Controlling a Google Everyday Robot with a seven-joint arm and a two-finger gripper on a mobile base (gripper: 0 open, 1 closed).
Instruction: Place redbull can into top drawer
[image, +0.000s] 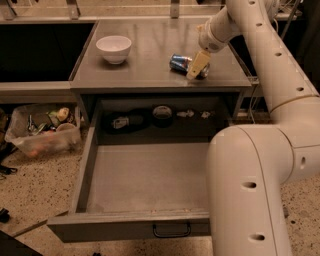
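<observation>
Next, I close my gripper on the end of the redbull can (200, 70) that is farther away from the white bowl.
The redbull can (178, 62) lies on its side on the grey table top (145, 65), right of the middle. My gripper (197, 67) reaches down from the right and sits at the can's right end, touching or straddling it. The top drawer (86, 170) is pulled wide open below the table, its front panel with the dark wire handle (171, 230) nearest the camera. Several small items lie in the drawer's shaded back.
A white bowl (114, 48) stands on the table's left part. Small dark items (162, 115) lie inside the open drawer, at its shaded back. A clear bin of clutter (42, 135) sits on the floor at the left. My arm's large white body (250, 190) fills the right foreground.
</observation>
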